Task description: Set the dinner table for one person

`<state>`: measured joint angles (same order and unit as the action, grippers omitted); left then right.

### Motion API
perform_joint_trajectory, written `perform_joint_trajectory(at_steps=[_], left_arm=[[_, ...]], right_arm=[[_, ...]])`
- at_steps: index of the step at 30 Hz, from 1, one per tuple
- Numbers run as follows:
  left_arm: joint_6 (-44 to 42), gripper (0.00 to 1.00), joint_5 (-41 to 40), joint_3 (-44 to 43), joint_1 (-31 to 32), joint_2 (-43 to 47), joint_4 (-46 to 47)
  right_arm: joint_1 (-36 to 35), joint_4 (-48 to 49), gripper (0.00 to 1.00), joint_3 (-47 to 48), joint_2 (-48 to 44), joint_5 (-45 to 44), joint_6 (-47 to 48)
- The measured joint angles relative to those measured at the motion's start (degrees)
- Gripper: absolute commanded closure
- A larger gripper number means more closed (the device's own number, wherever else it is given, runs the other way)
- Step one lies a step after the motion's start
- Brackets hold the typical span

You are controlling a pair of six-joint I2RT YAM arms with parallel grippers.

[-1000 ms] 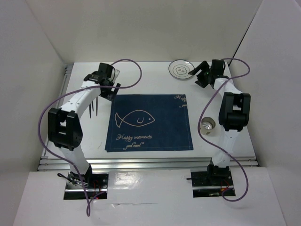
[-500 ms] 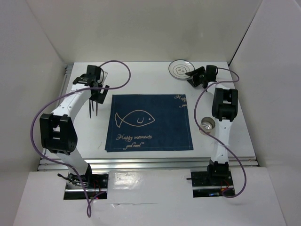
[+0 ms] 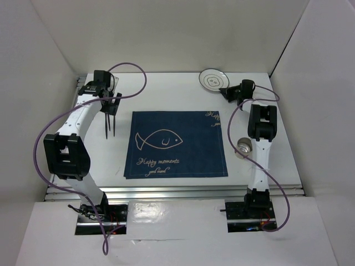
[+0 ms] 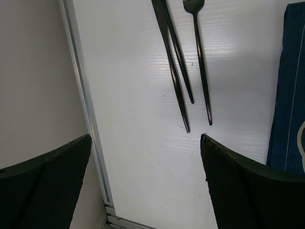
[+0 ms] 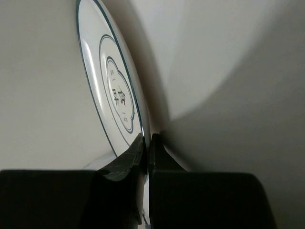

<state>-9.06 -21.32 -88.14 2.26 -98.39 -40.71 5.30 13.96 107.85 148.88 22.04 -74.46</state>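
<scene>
I need to set the white plate on the navy placemat (image 3: 175, 150) over the fish's head with my right gripper.
On the white dinner table (image 3: 166, 91) a small white plate with blue rings (image 3: 212, 81) lies at the back right. My right gripper (image 3: 227, 92) is shut on its near rim, and in the right wrist view the two fingers (image 5: 147, 143) pinch the plate's edge (image 5: 112, 86). A black fork (image 4: 200, 57) and two slender black sticks (image 4: 174, 62) lie side by side at the left (image 3: 109, 125). My left gripper (image 3: 112, 103) hangs wide open just behind them, its jaws (image 4: 145, 138) holding nothing.
A navy fish-print placemat (image 3: 176, 144) covers the middle of the table. A small metal cup (image 3: 244, 147) stands to its right, beside the right arm. An aluminium rail (image 4: 86, 105) runs along the table's left edge, and white walls enclose the table.
The right gripper has reached the plate and closed on its rim. The left arm has swung leftward and back, its open gripper now behind the cutlery.
</scene>
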Motion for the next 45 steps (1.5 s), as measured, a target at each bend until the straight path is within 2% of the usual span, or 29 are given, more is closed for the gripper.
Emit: perform_joint_trajectory(at_steps=[5, 10, 13, 17, 21, 24, 28, 33, 45], left_arm=[[0.07, 0.0, 1.11, 0.0, 0.0, -0.11, -0.46], [0.22, 0.0, 3.67, 0.09, -0.37, 0.07, -0.81], [0.28, 0.0, 5.16, 0.94, -0.59, 1.29, -0.87], [0.37, 0.0, 6.86, 3.67, -0.87, 5.46, -0.92], [0.35, 0.0, 7.93, 6.47, -1.11, 9.86, -1.29], [0.28, 0.0, 8.57, 7.39, -1.38, 11.45, -1.27], [0.26, 0.0, 8.79, 8.59, -1.66, 12.5, -1.42], [0.26, 0.0, 9.05, 9.57, -1.7, 13.03, -1.92], [0.26, 0.0, 9.27, 9.77, -1.7, 13.88, -2.6]], right_arm=[[-0.02, 2.93, 1.0, -8.02, -4.63, 2.36, 1.7], [-0.24, 1.29, 1.0, -14.8, -13.05, 5.42, 8.61], [-0.98, -0.61, 1.0, -19.54, -22.38, 7.74, 13.33], [-3.87, -2.27, 1.0, -26.95, -39.19, 11.39, 20.2], [-9.99, -5.38, 1.0, -33.83, -53.18, 14.62, 26.88], [-15.69, -8.76, 1.0, -38.88, -58.23, 16.2, 31.12], [-22.49, -13.49, 1.0, -47.63, -59.34, 17.57, 34.1], [-24.13, -18.51, 1.0, -55.67, -58.58, 17.55, 35.3], [-25.57, -16.72, 1.0, -58.58, -47.15, 17.07, 38.34]])
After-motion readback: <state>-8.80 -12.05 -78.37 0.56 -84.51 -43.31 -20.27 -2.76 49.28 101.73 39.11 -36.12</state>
